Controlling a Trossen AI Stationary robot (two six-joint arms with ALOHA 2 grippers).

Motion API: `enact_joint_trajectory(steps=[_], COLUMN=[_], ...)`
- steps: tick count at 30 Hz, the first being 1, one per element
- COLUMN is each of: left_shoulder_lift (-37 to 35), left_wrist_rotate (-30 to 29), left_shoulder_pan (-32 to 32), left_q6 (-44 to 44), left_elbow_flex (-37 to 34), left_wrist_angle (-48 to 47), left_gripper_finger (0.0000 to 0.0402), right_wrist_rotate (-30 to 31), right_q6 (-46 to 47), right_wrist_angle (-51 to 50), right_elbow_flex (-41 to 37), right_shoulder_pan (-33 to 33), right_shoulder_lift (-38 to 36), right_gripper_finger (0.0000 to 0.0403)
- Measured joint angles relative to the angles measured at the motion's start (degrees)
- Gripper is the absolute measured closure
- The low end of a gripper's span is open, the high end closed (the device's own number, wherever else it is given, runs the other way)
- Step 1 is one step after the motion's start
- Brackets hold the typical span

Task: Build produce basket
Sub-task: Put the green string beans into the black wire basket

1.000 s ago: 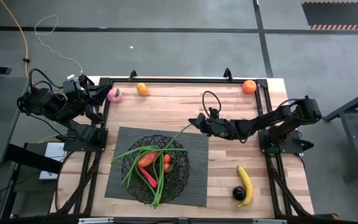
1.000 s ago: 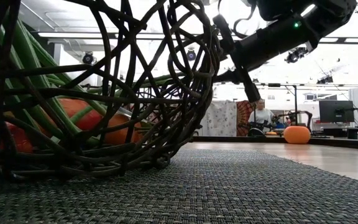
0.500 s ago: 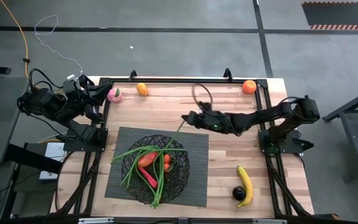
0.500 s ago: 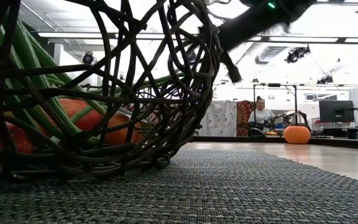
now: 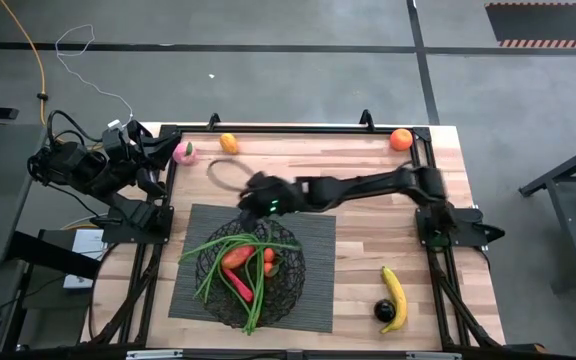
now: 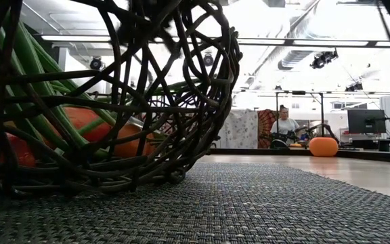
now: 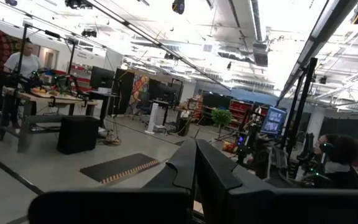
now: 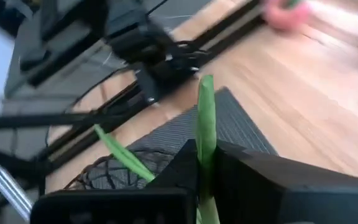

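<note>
I should set the green bean down with my right gripper over the red peppers inside the black wire basket [image 5: 234, 253].
The black wire basket [image 5: 293, 272] stands on a dark ribbed mat [image 5: 318, 235]. In it lie long green beans [image 5: 253, 300] and red peppers [image 5: 236, 258]. My right gripper [image 5: 252, 204] reaches across the table to the basket's far rim and is shut on a green bean [image 8: 205, 112]. A pink peach [image 5: 184, 152] and an orange [image 5: 228, 143] lie at the far left, and another orange [image 5: 400, 139] at the far right. A banana [image 5: 395, 297] and a dark round fruit [image 5: 383, 311] lie near right. My left gripper [image 7: 196, 163] is shut and raised off the table's left edge. My right gripper pinches the green bean between its two fingers, on a stretch [image 8: 205, 142] below the bean's free tip. The bean runs along the fingers and sticks out past their tips. The fingers slant down from the table's right side. Where the bean's other end rests does not show.
Black rails run along the table's left edge [image 5: 168, 180] and right edge [image 5: 430, 180]. A loop of dark cable [image 5: 220, 172] stands out by the right wrist. Bare wood lies between the mat and the far edge.
My right gripper has swept from the table's middle toward its left edge, rising and rolling, and now hangs over the basket's far rim. The bean it holds has come along with it toward the basket.
</note>
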Motion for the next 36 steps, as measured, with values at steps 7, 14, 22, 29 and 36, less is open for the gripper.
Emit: enact_joint_trajectory(steps=[7,14,22,29,36], left_shoulder_lift=[0.0,0.02,0.02,0.02,0.02], left_wrist_rotate=[-0.01,0.13,2.92,5.18,5.18], left_shoulder_pan=[-0.02,-0.02,-0.02,-0.02,-0.02], left_q6=[-2.69,-5.25,-5.42,-6.95,-8.98], left_elbow_flex=[0.0,-0.02,-0.02,-0.02,-0.02], left_wrist_angle=[-0.83,-2.31,-4.1,-4.95,-5.17], left_gripper_finger=[0.0401,0.0401,0.0401,0.0402,0.0402], right_wrist_rotate=[-1.07,-0.11,7.39,7.04,4.08], right_q6=[-14.69,-24.27,-29.5,-31.73,-36.49], right_wrist_angle=[-12.29,-8.29,-2.3,2.02,1.9], right_elbow_flex=[24.93,23.71,17.28,14.16,14.18], right_shoulder_pan=[4.0,8.1,9.92,10.34,10.59], right_shoulder_lift=[14.22,18.31,18.54,18.56,18.85], right_gripper_finger=[0.0393,0.0399,0.0386,0.0366,0.0273])
